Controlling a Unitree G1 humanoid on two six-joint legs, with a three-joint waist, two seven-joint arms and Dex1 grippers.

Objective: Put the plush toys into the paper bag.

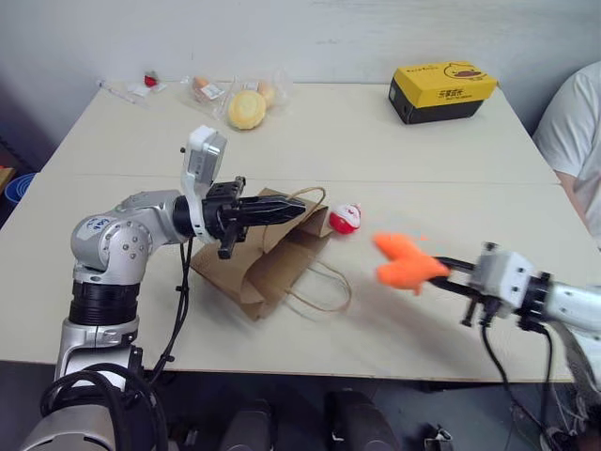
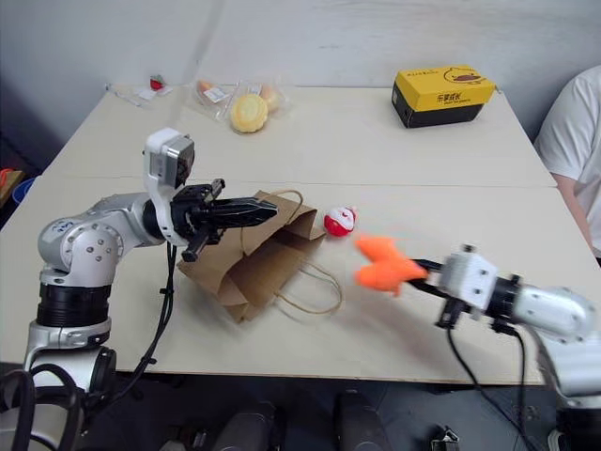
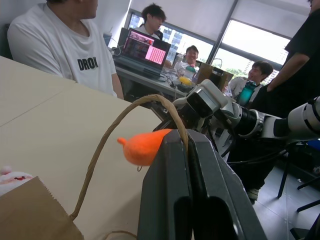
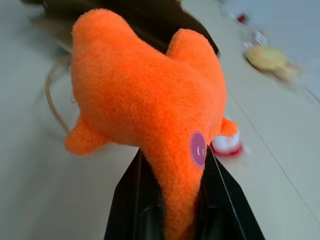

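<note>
The robot's right gripper should release the orange fish plush toy just inside the brown paper bag's opening (image 1: 271, 271) (image 4: 137, 12).
The brown paper bag (image 1: 258, 268) lies on its side at the table's front middle. My left gripper (image 1: 299, 210) is shut on one of its tan cord handles (image 3: 106, 136), holding the bag's upper edge up off the table. The second handle (image 1: 324, 287) rests flat on the table. To the right, my right gripper (image 1: 439, 267) is shut on the orange fish plush toy (image 1: 402, 262), which hangs above the table, pointing toward the bag. The small red-and-white plush toy (image 1: 345, 219) sits on the table just right of the bag's mouth.
A yellow-and-black box (image 1: 441, 91) stands at the back right. A round yellow item in clear wrap (image 1: 246, 109) and small packets lie at the back left. A person in a white shirt (image 1: 575, 141) sits at the table's right edge.
</note>
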